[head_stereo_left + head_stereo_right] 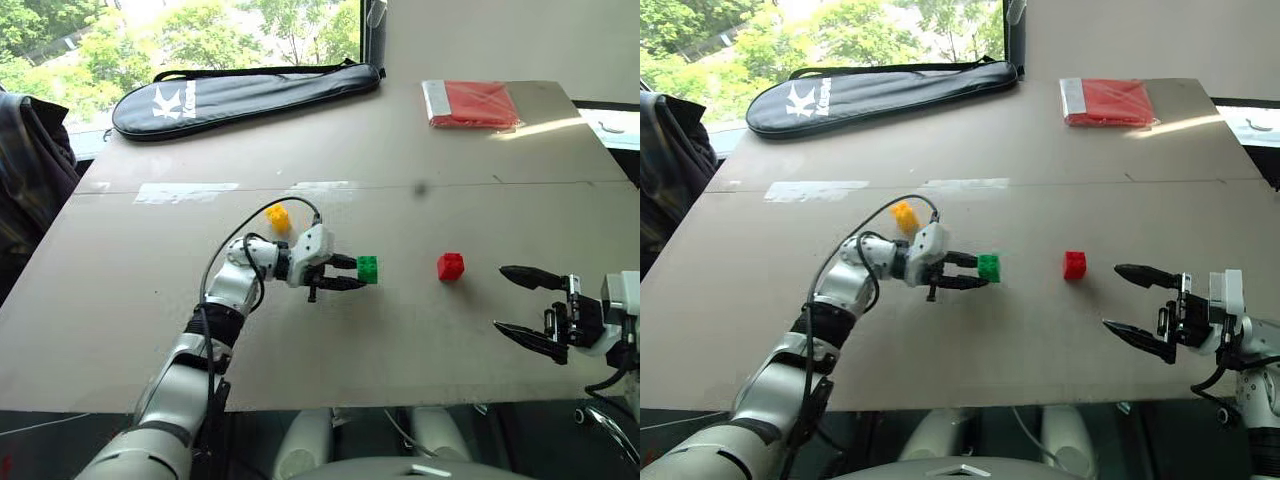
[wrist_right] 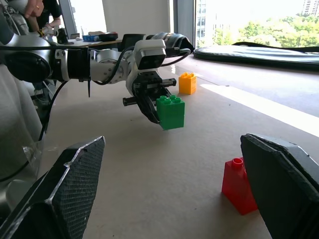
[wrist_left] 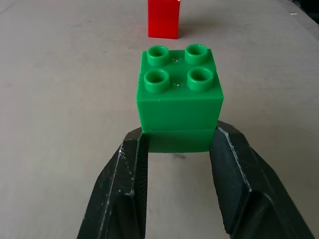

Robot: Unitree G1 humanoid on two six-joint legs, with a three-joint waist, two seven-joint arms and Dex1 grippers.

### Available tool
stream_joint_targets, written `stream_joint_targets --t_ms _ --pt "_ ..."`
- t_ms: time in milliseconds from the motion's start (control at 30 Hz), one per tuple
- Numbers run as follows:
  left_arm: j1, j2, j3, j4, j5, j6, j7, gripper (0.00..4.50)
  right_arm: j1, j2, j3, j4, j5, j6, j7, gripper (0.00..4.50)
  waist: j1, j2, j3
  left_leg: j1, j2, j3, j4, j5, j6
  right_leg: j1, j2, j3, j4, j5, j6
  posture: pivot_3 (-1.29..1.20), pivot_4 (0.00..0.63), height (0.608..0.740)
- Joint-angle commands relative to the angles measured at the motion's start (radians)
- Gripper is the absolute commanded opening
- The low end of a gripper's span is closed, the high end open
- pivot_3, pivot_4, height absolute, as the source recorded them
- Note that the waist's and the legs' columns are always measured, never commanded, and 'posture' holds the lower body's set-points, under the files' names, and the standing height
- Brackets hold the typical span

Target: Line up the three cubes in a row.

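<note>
My left gripper is going to put the green cube, which hangs a little above the table, down on the table point(image 1: 398, 268) point(image 3: 168, 70) just short of the red cube.
My left gripper point(image 1: 352, 272) is shut on the green cube point(image 1: 367, 269), pinching its lower half between both fingertips point(image 3: 130, 149). The right wrist view shows this cube point(image 2: 171, 112) hanging a little above the table, studs up. The yellow cube point(image 1: 277, 217) sits on the table behind the left wrist. To the right of the green one, with a gap between them, stands the red cube point(image 1: 450, 266). My right gripper point(image 1: 500, 298) is open just right of the red cube point(image 2: 238, 185), pointing at it, with nothing between its fingers.
A black racket bag point(image 1: 240, 95) lies along the table's far left edge. At the far right lies a flat red packet point(image 1: 472, 103). A plaid garment point(image 1: 30, 170) hangs beyond the table's left side. The table's front edge point(image 1: 330, 405) runs well below both grippers.
</note>
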Motion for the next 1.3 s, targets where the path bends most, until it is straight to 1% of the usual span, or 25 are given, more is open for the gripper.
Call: stream_joint_targets --t_ms 33,200,367,700,967,1267,1300 --pt "-0.096 -0.072 -0.024 0.119 0.054 -0.067 0.04 1.17 0.021 0.009 -0.042 -0.029 0.012 -0.028 -0.008 4.5 0.001 0.0 0.0 0.0 0.0 0.0 0.0 0.0 0.0 0.0 0.0 0.0 0.0 0.0 0.0 0.0 0.15 0.74" --pt "-0.18 -0.129 -0.03 0.252 0.101 -0.13 0.071 1.17 0.053 0.015 -0.065 -0.029 0.003 -0.039 -0.045 4.5 0.004 -0.002 0.001 -0.001 -0.001 0.0 0.001 0.0 0.0 0.0 0.0 0.0 0.0 0.0 0.001 0.0 0.15 0.74" --pt "-0.197 -0.145 -0.019 0.304 0.116 -0.162 0.076 1.17 0.071 0.016 -0.079 -0.033 -0.004 -0.042 -0.069 4.5 0.003 -0.002 0.001 0.0 -0.001 0.0 0.001 0.0 0.0 0.0 0.0 0.001 0.0 0.0 0.001 0.0 0.15 0.74" --pt "-0.163 -0.144 -0.016 0.271 0.109 -0.144 0.022 1.17 0.084 0.01 -0.074 -0.047 0.003 -0.045 -0.077 4.5 0.004 -0.002 0.001 0.0 -0.001 -0.001 0.001 0.0 0.0 0.0 0.0 0.0 0.001 0.0 0.001 0.0 0.15 0.74" --pt "-0.162 -0.157 -0.003 0.269 0.116 -0.133 0.063 1.17 0.073 0.007 -0.067 -0.047 -0.002 -0.043 -0.081 4.5 0.005 -0.002 0.001 0.0 -0.001 -0.001 0.001 0.0 0.0 0.0 0.0 0.001 0.001 0.0 0.001 0.0 0.15 0.74" --pt "-0.158 -0.155 -0.001 0.267 0.111 -0.131 0.056 1.17 0.073 0.011 -0.064 -0.024 -0.012 -0.057 -0.074 4.5 0.005 -0.002 0.001 0.0 -0.001 -0.001 0.001 0.0 0.0 0.0 0.0 0.001 0.001 0.0 0.001 0.0 0.15 0.74" --pt "-0.158 -0.155 0.002 0.267 0.11 -0.131 0.058 2.17 0.073 0.012 -0.064 -0.02 -0.015 -0.06 -0.075 4.5 0.005 -0.002 0.001 0.0 -0.001 -0.001 0.001 0.0 0.0 0.0 0.0 0.001 0.001 0.0 0.001 0.0 0.15 0.74"
